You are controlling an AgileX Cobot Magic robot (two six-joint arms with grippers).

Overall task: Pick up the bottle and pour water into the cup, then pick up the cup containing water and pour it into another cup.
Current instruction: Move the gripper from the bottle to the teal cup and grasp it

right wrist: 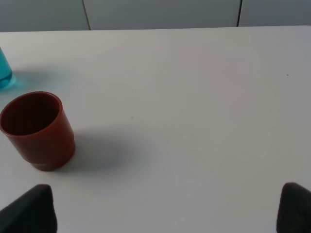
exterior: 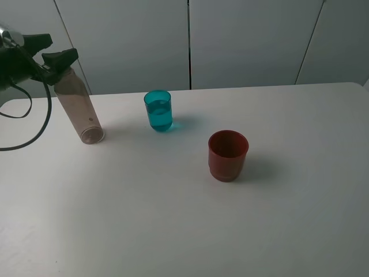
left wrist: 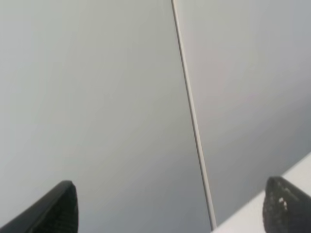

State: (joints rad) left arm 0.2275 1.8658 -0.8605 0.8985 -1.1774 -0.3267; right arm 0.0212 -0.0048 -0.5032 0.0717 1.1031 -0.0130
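My left gripper goes to the teal cup next and closes around the cup's middle [exterior: 159, 113], because its water goes into the red cup.
The bottle [exterior: 81, 109] stands upright on the table at the far left, uncapped. My left gripper [exterior: 53, 49] is open at the level of its neck, with the fingers apart and not clamped on it. In the left wrist view the gripper [left wrist: 167, 208] has nothing between its fingertips [left wrist: 53, 208]. The teal cup [exterior: 158, 110] holds water and stands at the middle back; its edge also shows in the right wrist view [right wrist: 4, 73]. The red cup [exterior: 228, 154] stands to its right and nearer, and looks empty [right wrist: 39, 131]. My right gripper [right wrist: 163, 213] is open and empty, and the exterior view does not show it.
The white table [exterior: 173, 231] runs to a grey panelled wall [exterior: 242, 40] at the back. A black cable [exterior: 34, 124] hangs from the left arm beside the bottle. The left wrist view shows only wall and a sliver of table.
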